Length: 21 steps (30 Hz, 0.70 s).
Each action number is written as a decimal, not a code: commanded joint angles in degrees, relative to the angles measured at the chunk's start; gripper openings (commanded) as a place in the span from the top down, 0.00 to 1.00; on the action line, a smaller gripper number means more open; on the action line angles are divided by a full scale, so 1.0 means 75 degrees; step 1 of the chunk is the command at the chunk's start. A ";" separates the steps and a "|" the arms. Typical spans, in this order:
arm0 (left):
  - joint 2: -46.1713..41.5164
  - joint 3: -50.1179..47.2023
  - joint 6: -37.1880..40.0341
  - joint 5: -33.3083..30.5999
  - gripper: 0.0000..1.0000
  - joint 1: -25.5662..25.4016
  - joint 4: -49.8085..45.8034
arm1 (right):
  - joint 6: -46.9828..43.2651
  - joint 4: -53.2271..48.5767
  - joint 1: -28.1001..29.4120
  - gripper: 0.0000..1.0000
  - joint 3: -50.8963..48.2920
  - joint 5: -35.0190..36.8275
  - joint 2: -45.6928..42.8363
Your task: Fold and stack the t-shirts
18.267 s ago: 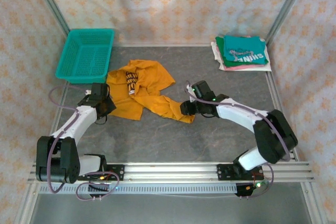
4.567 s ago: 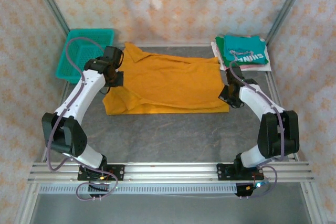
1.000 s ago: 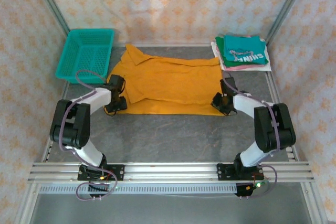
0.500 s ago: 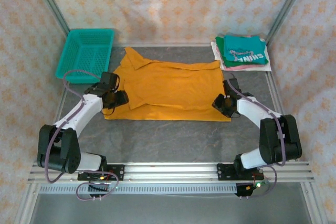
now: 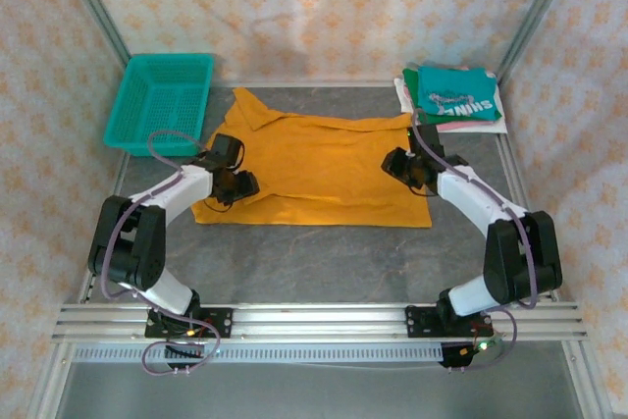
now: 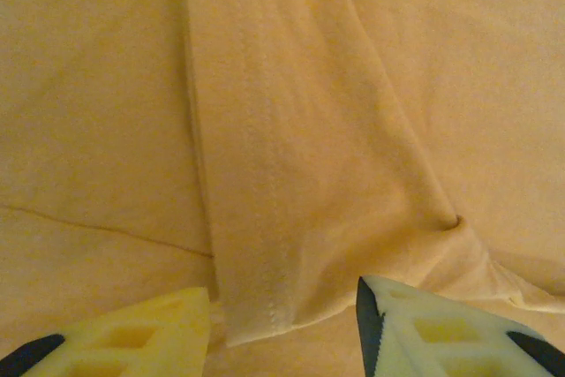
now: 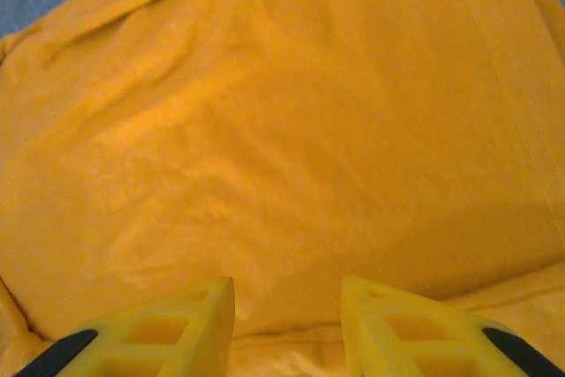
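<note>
The sleeve is bunched by a crease next to its hemmed end, so I need to use my left gripper to pinch the hem's corner (image 6: 252,331) and pull the sleeve smooth before the next fold.
The mustard-orange t-shirt (image 5: 324,169) lies spread flat across the middle of the grey table, print hidden. My left gripper (image 5: 242,183) hovers over its left side. In the left wrist view the left gripper (image 6: 282,306) is open, and a hemmed sleeve end (image 6: 256,306) lies flat between its fingers. My right gripper (image 5: 396,165) is over the shirt's right side, also open, with smooth orange cloth (image 7: 291,130) under the right gripper (image 7: 287,297). A folded teal t-shirt (image 5: 453,93) with white lettering tops a stack of pink (image 5: 461,126) and white (image 5: 403,95) shirts at the back right.
A teal mesh basket (image 5: 162,100) stands at the back left, beside the shirt's collar end. Bare grey table (image 5: 324,262) runs between the shirt's near edge and the arm bases. Metal frame posts and patterned curtains close in the sides and back.
Both grippers have moved inward over the shirt, the left to the right, the right up and to the left. The right jaws have spread wider. The shirt stays flat.
</note>
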 commanded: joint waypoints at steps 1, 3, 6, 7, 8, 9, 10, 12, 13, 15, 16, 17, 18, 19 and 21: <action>0.0208 -0.0066 -0.0288 -0.0046 0.56 -0.0150 0.0426 | -0.0198 0.0165 0.0001 0.63 0.0325 -0.0041 0.0252; 0.0321 -0.0129 -0.0335 -0.0099 0.60 -0.0156 0.0501 | -0.0227 0.0135 0.0013 0.63 0.0406 -0.0055 0.0342; 0.0381 -0.0215 -0.0364 -0.0229 0.66 -0.0171 0.0541 | -0.0248 0.0106 0.0019 0.63 0.0425 -0.0067 0.0382; 0.0364 -0.0231 -0.0363 -0.0290 0.70 -0.0168 0.0529 | -0.0247 0.0096 0.0020 0.63 0.0407 -0.0061 0.0383; 0.0321 -0.0256 -0.0381 -0.0349 0.71 -0.0169 0.0528 | -0.0253 0.0097 0.0014 0.63 0.0384 -0.0067 0.0380; 0.0287 -0.0269 -0.0382 -0.0377 0.73 -0.0168 0.0517 | -0.0259 0.0094 0.0011 0.63 0.0366 -0.0067 0.0372; 0.0236 -0.0287 -0.0384 -0.0412 0.80 -0.0179 0.0527 | -0.0248 0.0100 0.0014 0.63 0.0343 -0.0058 0.0366; 0.0174 -0.0307 -0.0377 -0.0543 0.88 -0.0181 0.0527 | -0.0249 0.0135 0.0019 0.62 0.0292 -0.0046 0.0372; 0.0157 -0.0281 -0.0347 -0.0608 0.93 -0.0190 0.0485 | -0.0258 0.0130 0.0020 0.62 0.0291 -0.0043 0.0377; 0.0171 -0.0183 -0.0302 -0.0682 0.98 -0.0192 0.0415 | -0.0259 0.0139 0.0016 0.62 0.0281 -0.0063 0.0398; 0.0173 -0.0139 -0.0294 -0.0708 1.00 -0.0192 0.0351 | -0.0257 0.0141 0.0014 0.62 0.0290 -0.0073 0.0412; 0.0149 -0.0086 -0.0285 -0.0750 1.00 -0.0212 0.0314 | -0.0255 0.0141 0.0014 0.62 0.0287 -0.0081 0.0418; 0.0111 -0.0058 -0.0282 -0.0845 1.00 -0.0250 0.0246 | -0.0256 0.0126 0.0018 0.62 0.0295 -0.0080 0.0409; 0.0041 -0.0034 -0.0273 -0.1002 1.00 -0.0301 0.0187 | -0.0258 0.0109 0.0016 0.62 0.0316 -0.0062 0.0398; -0.0086 0.0052 -0.0220 -0.1290 1.00 -0.0418 0.0036 | -0.0274 0.0118 0.0019 0.62 0.0307 -0.0032 0.0358</action>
